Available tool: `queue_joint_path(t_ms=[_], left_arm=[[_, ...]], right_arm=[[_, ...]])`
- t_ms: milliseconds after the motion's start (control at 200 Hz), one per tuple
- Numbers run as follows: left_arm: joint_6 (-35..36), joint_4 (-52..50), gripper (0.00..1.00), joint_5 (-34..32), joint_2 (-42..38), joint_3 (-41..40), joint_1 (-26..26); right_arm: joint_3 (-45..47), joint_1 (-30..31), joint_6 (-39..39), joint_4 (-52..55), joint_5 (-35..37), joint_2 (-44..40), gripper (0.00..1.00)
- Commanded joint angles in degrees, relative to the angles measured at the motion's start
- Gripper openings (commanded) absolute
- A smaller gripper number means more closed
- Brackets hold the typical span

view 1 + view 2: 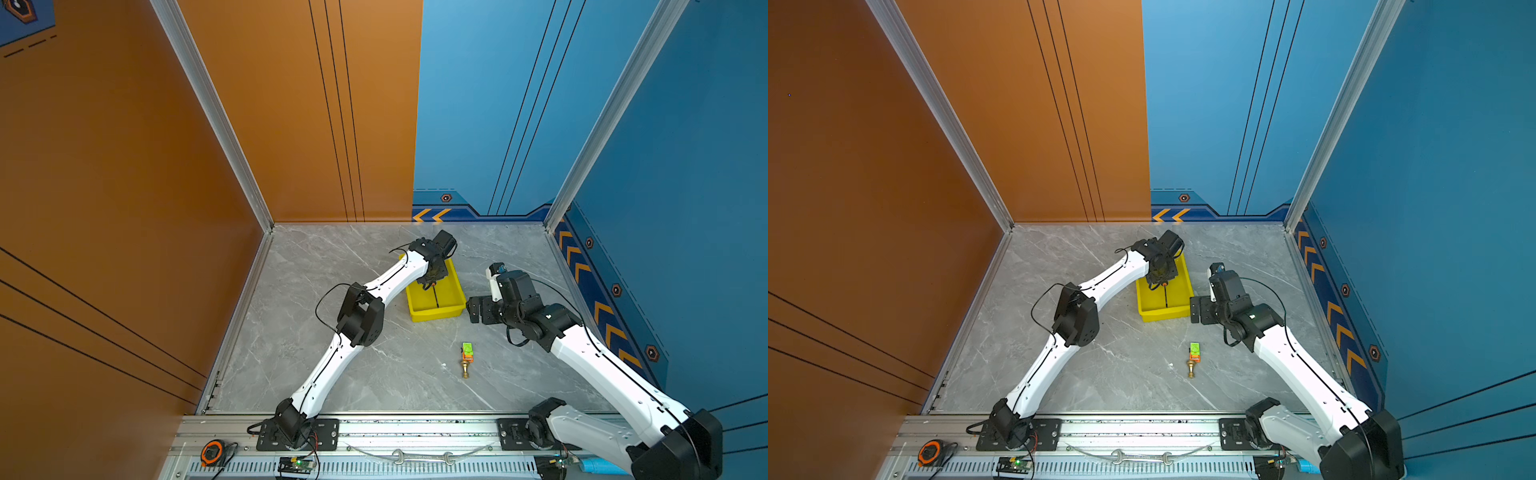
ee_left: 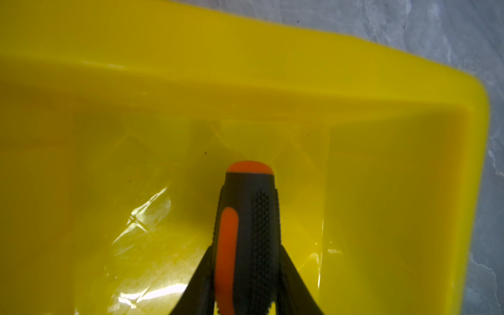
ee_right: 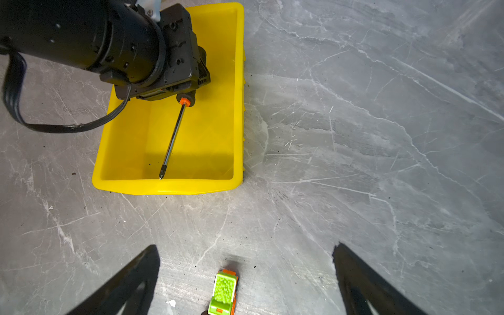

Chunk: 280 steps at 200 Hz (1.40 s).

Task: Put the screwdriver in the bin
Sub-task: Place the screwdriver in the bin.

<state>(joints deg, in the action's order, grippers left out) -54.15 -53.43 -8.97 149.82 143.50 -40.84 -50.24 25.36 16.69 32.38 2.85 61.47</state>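
Next, I let go of the screwdriver, now held inside the bin's far half, with my left gripper on the middle of the yellow bin's bottom (image 1: 436, 288), with the screwdriver's handle toward the bin's far side.
The yellow bin (image 1: 436, 316) (image 1: 1163, 316) sits on the grey marble table, right of middle. My left gripper (image 1: 432, 282) (image 1: 1160, 283) (image 2: 246, 251) reaches down into its far half, shut on the screwdriver's black and orange handle (image 2: 248, 215). The thin shaft (image 1: 435, 296) (image 1: 1166, 296) (image 3: 173, 139) runs inside the bin (image 3: 163, 187) toward its near wall (image 2: 245, 81). I cannot tell whether the tip touches the floor. My right gripper (image 1: 476, 309) (image 1: 1200, 309) (image 3: 246, 246) hangs open just right of the bin, holding nothing.
A green and orange block (image 1: 467, 351) (image 3: 223, 291) joined to a short brass piece (image 1: 465, 369) lies on the table in front of the bin. On the front rail rest a silver turnbuckle on a cable (image 1: 422, 458) and an orange tape measure (image 1: 212, 452). Walls close three sides.
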Motion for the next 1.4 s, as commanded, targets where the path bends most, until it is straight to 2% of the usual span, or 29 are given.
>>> queue_joint_path(t_ms=[0,335,501,656,831,926,986,1216,1397], left_arm=[[-2.50,-0.06,0.00,-2.39,0.22,-0.42,0.37],[-5.53,-0.05,0.03,-5.24,-0.71,-1.62,-0.05],[-4.90,-0.01,0.11,-6.62,-0.56,-2.10,-0.43],[-5.53,-0.01,0.17,-6.58,0.38,-1.83,-0.42],[-5.11,-0.02,0.31,-6.77,-0.13,-2.25,-0.73],[-4.25,-0.05,0.51,-7.03,-0.79,-2.54,-0.82],[-3.51,-0.01,0.59,-7.24,-1.28,-2.53,-0.91],[-0.07,-0.03,0.70,-6.76,-4.35,-2.29,-1.05],[7.83,0.65,0.84,-3.60,-7.84,-2.14,-2.08]], right_arm=[[0.62,-0.30,0.10,-0.21,-0.92,-1.09,1.00],[0.71,0.07,0.15,0.05,-1.20,-1.28,1.00],[-1.11,2.70,-1.45,1.13,0.69,-0.65,1.00],[-0.94,2.82,-1.48,1.63,1.05,-1.48,1.00],[-1.05,2.85,-2.05,1.70,1.48,-1.36,1.00],[-1.50,2.67,-2.18,1.61,1.64,-1.18,1.00],[-1.68,2.57,-2.10,1.46,1.59,-1.18,1.00],[-1.86,2.58,-1.14,1.02,2.13,-1.70,1.00],[-2.62,2.12,-1.65,0.62,3.55,-1.45,1.00]])
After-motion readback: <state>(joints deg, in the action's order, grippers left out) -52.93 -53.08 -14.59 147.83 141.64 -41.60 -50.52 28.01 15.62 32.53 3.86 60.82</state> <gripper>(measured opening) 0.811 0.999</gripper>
